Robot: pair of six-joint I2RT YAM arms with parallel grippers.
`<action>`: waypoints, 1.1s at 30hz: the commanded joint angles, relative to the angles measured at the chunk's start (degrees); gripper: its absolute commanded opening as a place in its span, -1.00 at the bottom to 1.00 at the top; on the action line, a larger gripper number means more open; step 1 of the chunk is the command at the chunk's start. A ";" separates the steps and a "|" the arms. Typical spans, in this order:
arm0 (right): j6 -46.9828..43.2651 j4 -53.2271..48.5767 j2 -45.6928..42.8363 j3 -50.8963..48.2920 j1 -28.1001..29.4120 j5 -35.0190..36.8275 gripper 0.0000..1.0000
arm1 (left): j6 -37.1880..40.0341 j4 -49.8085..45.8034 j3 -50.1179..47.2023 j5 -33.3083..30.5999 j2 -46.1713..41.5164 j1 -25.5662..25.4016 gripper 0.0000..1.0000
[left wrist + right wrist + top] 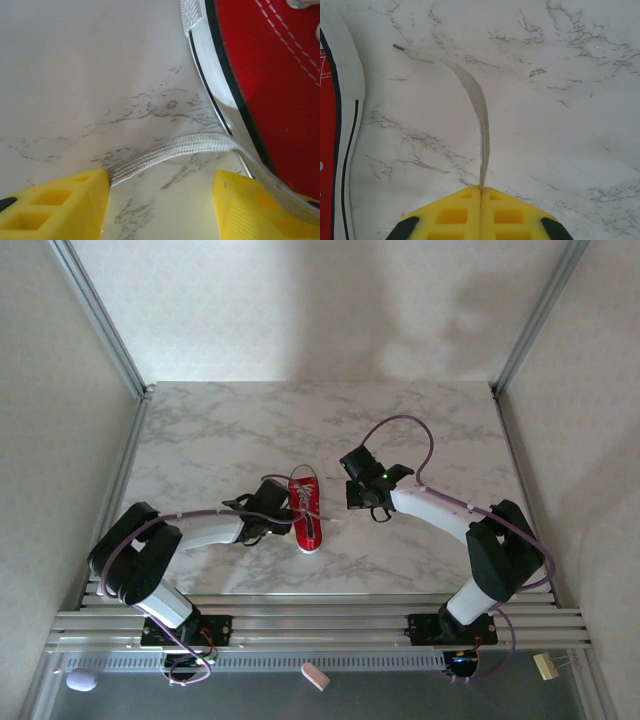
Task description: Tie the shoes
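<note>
Next, I back off, turn and take the lace (225,142) beside the shoe's sole, because the lace runs crosswise from finger to finger of my left gripper.
The red shoe (306,510) with white sole and laces lies in the middle of the marble table. My left gripper (268,512) sits low against its left side. In the left wrist view the yellow fingers (75,200) stand apart, open; a white lace (170,150) runs flat across the table between them, from the left finger toward the shoe's sole (220,85). My right gripper (360,490) is to the right of the shoe. Its jaws (481,190) are shut on the other lace (479,100), whose tip (397,46) rests on the table near the shoe (330,125).
The marble table (430,430) has bare room behind and right of the shoe. Metal frame posts and white walls bound the sides. Aluminium rails (320,625) run along the near edge, with small loose items (315,676) below them.
</note>
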 commanded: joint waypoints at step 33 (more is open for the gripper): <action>-5.40 8.27 0.28 -2.92 -1.81 -10.94 -1.00 | 50.11 -0.86 -3.14 17.05 -40.45 9.83 0.69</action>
